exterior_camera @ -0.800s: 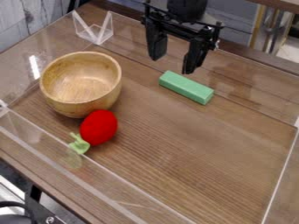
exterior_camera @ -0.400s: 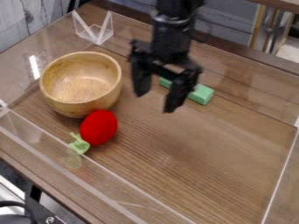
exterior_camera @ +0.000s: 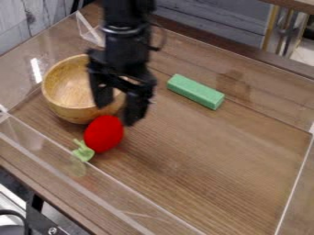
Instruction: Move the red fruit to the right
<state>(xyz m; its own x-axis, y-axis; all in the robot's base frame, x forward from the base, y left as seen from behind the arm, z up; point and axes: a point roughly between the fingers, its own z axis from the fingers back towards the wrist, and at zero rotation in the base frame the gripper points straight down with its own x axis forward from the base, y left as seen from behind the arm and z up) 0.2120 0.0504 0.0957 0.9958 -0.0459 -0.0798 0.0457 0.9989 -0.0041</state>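
I need to move my gripper down to the red fruit's round body [exterior_camera: 106, 131] next and close it there, so the light green stem stays free.
The red fruit [exterior_camera: 103, 133] is a small round bright-red toy lying on the wooden table, in front of the wooden bowl. A light green stem piece [exterior_camera: 81, 153] lies at its lower left. My gripper [exterior_camera: 117, 99] hangs just above and behind the fruit, fingers pointing down, open with nothing between them. One dark finger [exterior_camera: 136, 104] stands at the fruit's upper right, the other at the bowl's near rim.
A wooden bowl [exterior_camera: 66, 84] stands at the left, partly hidden by the arm. A flat green rectangular block [exterior_camera: 196, 91] lies to the right of the gripper. Clear acrylic walls [exterior_camera: 37, 138] edge the table.
The gripper has travelled from the back right, near the green block, leftward and forward to just above the red fruit, staying open. The fruit, bowl and block have not moved.
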